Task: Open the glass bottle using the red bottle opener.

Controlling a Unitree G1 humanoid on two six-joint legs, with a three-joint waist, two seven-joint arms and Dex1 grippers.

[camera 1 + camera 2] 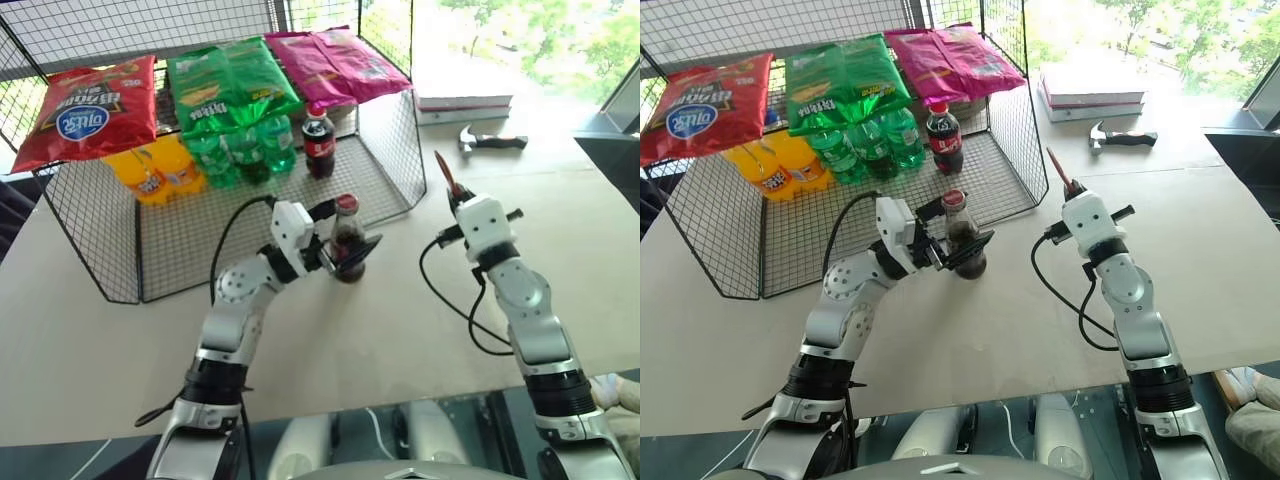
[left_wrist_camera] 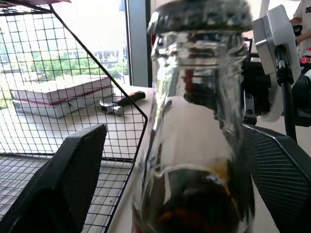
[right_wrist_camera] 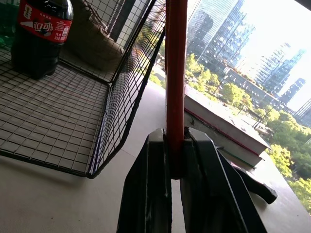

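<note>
The glass bottle is standing loose between the fingers of my left gripper, so I should close that gripper on the bottle's body (image 2: 194, 199) before the red bottle opener meets the cap.
The glass bottle (image 1: 347, 238), with dark liquid and a crimped metal cap, stands upright on the table just in front of the wire basket. My left gripper (image 1: 350, 256) is open around its neck and shoulder. In the left wrist view the bottle (image 2: 199, 121) rises between the two black fingers (image 2: 73, 170), with a gap on each side. To the right, my right gripper (image 1: 458, 198) is shut on the red bottle opener (image 1: 443, 172), which sticks up and away from it. The right wrist view shows the opener's red handle (image 3: 175, 73) clamped between the fingers, its head out of the picture.
A black wire basket (image 1: 395, 150) behind the bottle holds chip bags, green and orange soda bottles and a cola bottle with a red screw cap (image 1: 318, 140). A hammer (image 1: 492, 141) and stacked books (image 1: 463, 103) lie at the far right of the table.
</note>
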